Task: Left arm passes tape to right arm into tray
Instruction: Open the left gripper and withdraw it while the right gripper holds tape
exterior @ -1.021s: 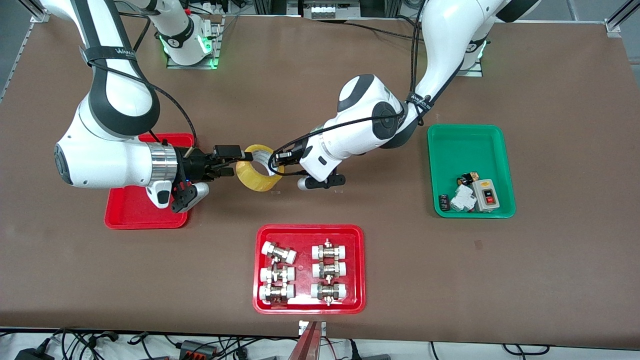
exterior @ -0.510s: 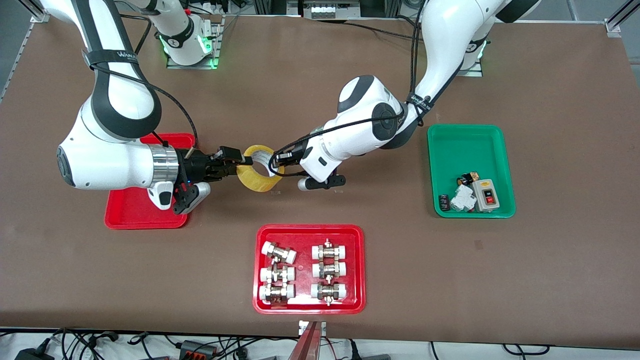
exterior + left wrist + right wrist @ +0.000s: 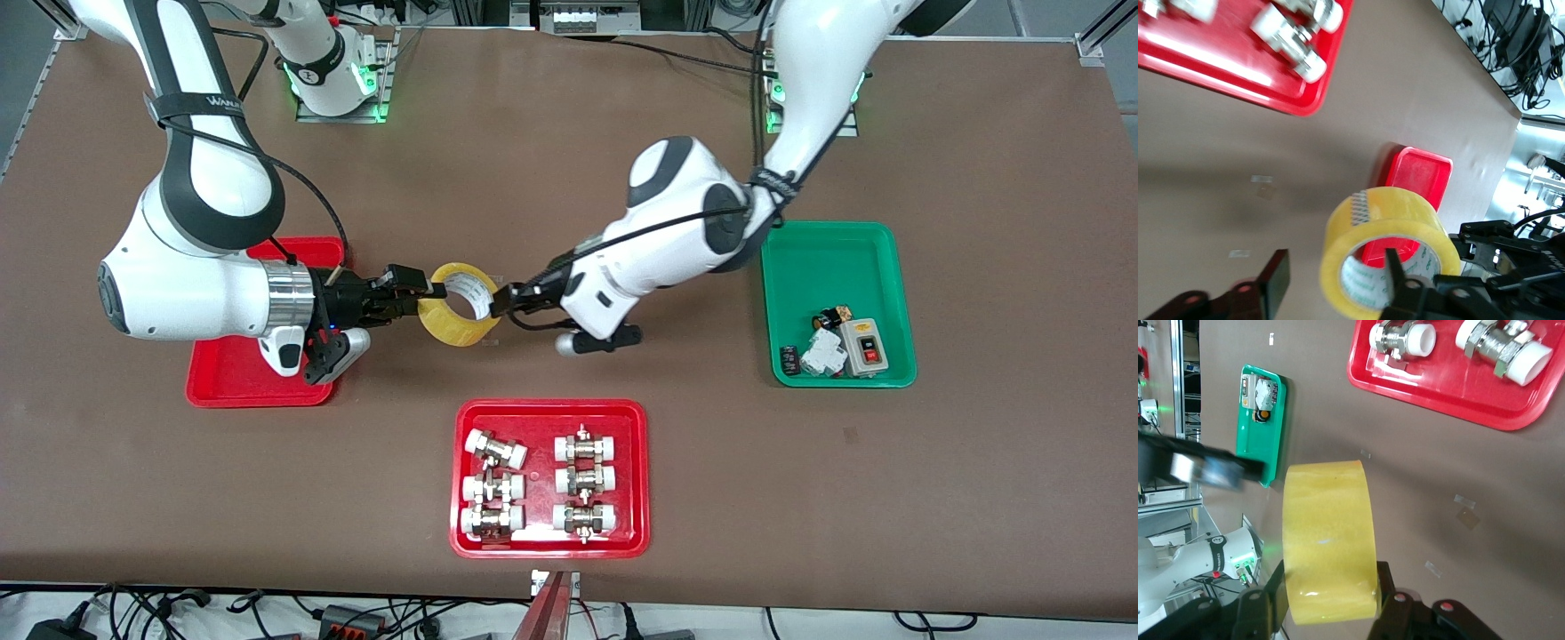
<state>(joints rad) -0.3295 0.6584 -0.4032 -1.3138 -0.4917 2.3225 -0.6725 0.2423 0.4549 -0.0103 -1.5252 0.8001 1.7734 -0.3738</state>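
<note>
My right gripper will release the yellow tape roll in the middle of the plain, empty red tray [image 3: 273,309]. The tape roll hangs over the table now.
The yellow tape roll [image 3: 451,330] hangs in the air over the table between the two arms. My right gripper [image 3: 427,298] is shut on it, one finger on each flat side, as the right wrist view shows on the roll [image 3: 1328,533] in the gripper [image 3: 1330,573]. My left gripper [image 3: 505,300] is open just beside the roll's rim on the side toward the left arm's end. In the left wrist view the roll [image 3: 1365,233] sits by the open gripper [image 3: 1335,257], one finger in line with its hole. The plain red tray [image 3: 227,378] lies under the right arm's wrist.
A red tray of white-capped metal fittings [image 3: 551,411] lies nearer the front camera than the roll. A green tray [image 3: 831,249] with small electrical parts lies toward the left arm's end. Both arms' bases stand along the table's edge farthest from the camera.
My right gripper has closed on the roll. My left gripper has let go, opened and drawn back toward the left arm's end. The roll has stayed nearly in place.
</note>
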